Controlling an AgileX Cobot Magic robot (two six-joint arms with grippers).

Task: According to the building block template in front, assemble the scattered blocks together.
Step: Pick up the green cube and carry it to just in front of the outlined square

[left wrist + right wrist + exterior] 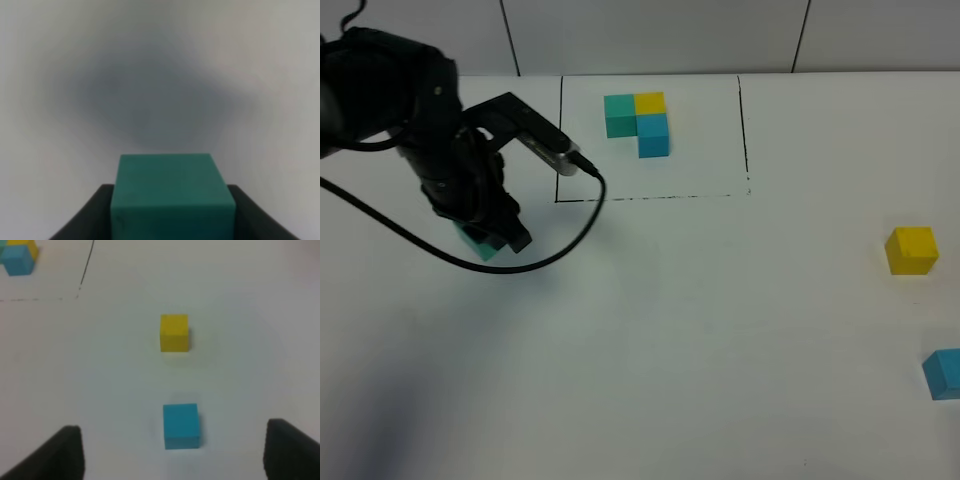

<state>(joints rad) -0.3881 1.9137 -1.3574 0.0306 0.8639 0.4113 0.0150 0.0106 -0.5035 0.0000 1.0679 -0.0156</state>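
Note:
Next, my left gripper releases the teal-green cube just in front of the black outline's front edge [655, 218], facing the template.
The building block template [638, 122], a teal-green, yellow and blue L, sits at the back inside a thin black rectangle outline. My left gripper [492, 238] is shut on the teal-green cube [475, 243] at the left; in the left wrist view the cube [172, 192] fills the gap between the dark fingers [82, 220]. The yellow cube [911, 250] and the sky-blue cube [944, 373] lie apart at the far right. My right gripper [174, 462] is open and empty, with the sky-blue cube [181, 425] just ahead of it and the yellow cube [174, 332] beyond.
The left arm's black cable [440, 250] loops over the white table [700, 330] in front of the outline's left corner. The outline's edge [85, 270] and part of the template [17, 255] show in the right wrist view.

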